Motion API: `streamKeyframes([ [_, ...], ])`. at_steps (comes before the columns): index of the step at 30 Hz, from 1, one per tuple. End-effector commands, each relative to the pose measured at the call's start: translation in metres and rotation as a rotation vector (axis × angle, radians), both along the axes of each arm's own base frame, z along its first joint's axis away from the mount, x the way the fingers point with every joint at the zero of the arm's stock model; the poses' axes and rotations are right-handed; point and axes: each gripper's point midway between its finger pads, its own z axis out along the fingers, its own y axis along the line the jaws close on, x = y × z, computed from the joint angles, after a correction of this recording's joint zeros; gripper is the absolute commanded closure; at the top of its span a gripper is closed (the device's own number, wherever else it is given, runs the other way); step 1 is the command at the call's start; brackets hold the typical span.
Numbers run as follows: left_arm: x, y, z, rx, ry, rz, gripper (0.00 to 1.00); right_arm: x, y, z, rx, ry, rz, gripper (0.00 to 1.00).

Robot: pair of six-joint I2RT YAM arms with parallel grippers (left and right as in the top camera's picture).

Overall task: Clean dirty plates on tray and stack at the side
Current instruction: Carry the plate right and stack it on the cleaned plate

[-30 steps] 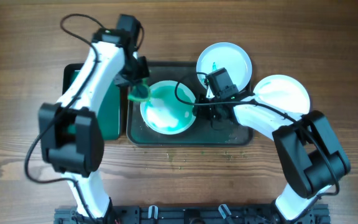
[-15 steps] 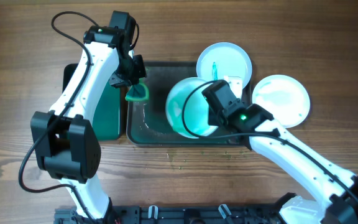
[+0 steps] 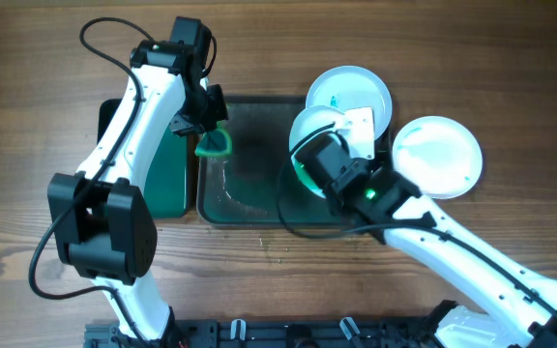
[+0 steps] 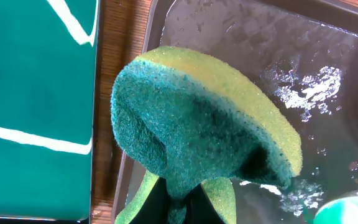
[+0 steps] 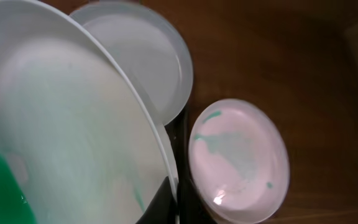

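I will use my right gripper to set the white plate down and let go of it on top of the plate on the table (image 3: 440,155) (image 5: 239,161) next to the dark tray.
My right gripper (image 3: 325,155) is shut on the rim of a white plate (image 3: 309,128) with teal smears. It holds the plate tilted above the right half of the dark tray (image 3: 249,193). In the right wrist view this held plate (image 5: 61,124) fills the left side, its edge pinched between the black fingers (image 5: 160,202). A second plate (image 3: 351,92) with a teal streak lies at the tray's far right corner. A third plate (image 3: 440,157) rests on the table to the right. My left gripper (image 3: 211,137) is shut on a green-and-yellow sponge (image 4: 197,124) over the tray's left edge.
A narrow green tray (image 3: 174,179) lies left of the dark tray, under my left arm. The dark tray's floor (image 4: 260,50) is wet with foam patches. Small green specks dot the wood (image 3: 278,253) in front of the tray.
The right gripper has lifted the smeared plate off the tray floor and carried it right, tilting it up. The left arm kept the sponge at the tray's left edge and barely moved.
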Motion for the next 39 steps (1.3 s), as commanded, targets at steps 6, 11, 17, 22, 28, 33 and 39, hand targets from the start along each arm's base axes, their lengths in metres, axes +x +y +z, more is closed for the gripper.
streamKeyframes([
  [6,0.008,0.000,0.012,-0.005,-0.048,0.015,0.96,-0.012,0.017,0.097,-0.407,-0.376,0.032,0.96],
  [11,0.008,0.000,0.012,-0.005,-0.047,0.015,0.96,-0.014,0.032,0.124,-0.515,-0.435,0.044,0.96],
  [17,0.008,0.000,0.012,-0.005,-0.047,0.014,0.96,-0.010,0.038,0.147,-0.560,-0.454,0.022,0.96],
  [22,0.007,0.000,0.012,-0.005,-0.046,0.014,0.96,-0.008,0.041,0.155,-0.544,-0.468,0.016,0.96],
  [28,0.007,0.000,0.012,-0.004,-0.043,0.014,0.96,-0.008,0.040,0.152,-0.535,-0.471,0.013,0.96],
  [33,0.006,0.000,0.012,-0.004,-0.040,0.014,0.96,-0.008,0.041,0.118,-0.446,-0.490,0.026,0.96],
  [39,0.006,0.000,0.012,-0.004,-0.040,0.014,0.96,-0.008,0.055,0.049,-0.169,-0.372,0.147,0.96],
])
